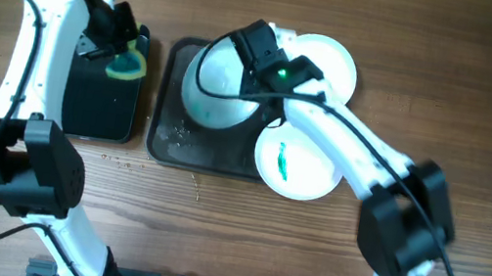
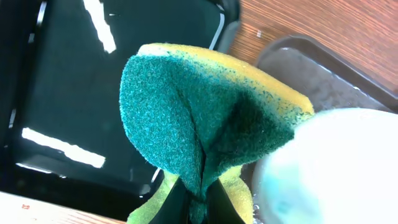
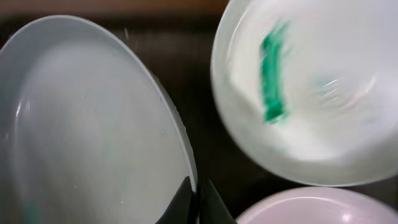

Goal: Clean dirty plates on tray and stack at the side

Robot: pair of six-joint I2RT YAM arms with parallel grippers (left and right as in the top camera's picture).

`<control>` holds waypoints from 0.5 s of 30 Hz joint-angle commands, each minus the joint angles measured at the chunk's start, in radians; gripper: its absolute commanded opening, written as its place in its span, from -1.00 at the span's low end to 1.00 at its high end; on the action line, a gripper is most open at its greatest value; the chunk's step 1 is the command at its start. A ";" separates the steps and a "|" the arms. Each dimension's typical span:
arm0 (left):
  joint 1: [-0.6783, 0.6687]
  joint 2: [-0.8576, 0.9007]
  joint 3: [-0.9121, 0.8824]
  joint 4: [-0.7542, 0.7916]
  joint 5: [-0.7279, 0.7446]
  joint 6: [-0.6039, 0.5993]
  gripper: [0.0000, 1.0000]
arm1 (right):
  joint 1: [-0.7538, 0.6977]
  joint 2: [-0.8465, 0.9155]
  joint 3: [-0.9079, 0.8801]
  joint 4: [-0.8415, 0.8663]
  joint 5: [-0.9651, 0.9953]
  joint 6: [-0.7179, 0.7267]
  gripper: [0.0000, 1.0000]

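Observation:
I should lay the plate in my right gripper flat, as it tilts above the tray, and take hold of its rim [image 1: 249,113] again before my left gripper brings the sponge.
Three white plates lie over the dark grey tray [image 1: 163,135]. My right gripper [image 1: 249,77] is shut on the rim of the left plate [image 1: 214,88], which is tilted up; in the right wrist view its fingertips [image 3: 196,202] pinch that plate's [image 3: 87,124] edge. A second plate [image 1: 299,166] at the tray's front right carries a teal-green smear [image 3: 272,74]. The third plate [image 1: 332,63] rests at the back right. My left gripper [image 1: 120,47] is shut on a green and yellow sponge [image 2: 205,124], folded between its jaws over a black container [image 2: 74,93].
The glossy black container [image 1: 98,100] stands left of the tray on the wooden table. Water drops speckle the tray's bare left part [image 2: 323,71]. The right arm crosses above the smeared plate.

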 commanded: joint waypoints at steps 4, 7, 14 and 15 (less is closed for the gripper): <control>-0.021 -0.006 0.005 0.011 0.010 -0.009 -0.92 | 0.000 0.119 0.002 0.001 -0.281 0.053 -0.91; -0.021 -0.006 0.005 0.011 0.010 -0.010 -0.92 | -0.008 0.117 0.002 0.009 -0.306 0.018 -0.53; -0.023 -0.006 0.005 0.026 0.011 -0.009 -0.92 | -0.103 0.118 0.002 0.108 -0.545 -0.231 -0.19; -0.023 -0.006 0.005 0.027 0.011 -0.010 -0.92 | -0.119 0.118 0.002 0.118 -0.557 -0.249 -0.21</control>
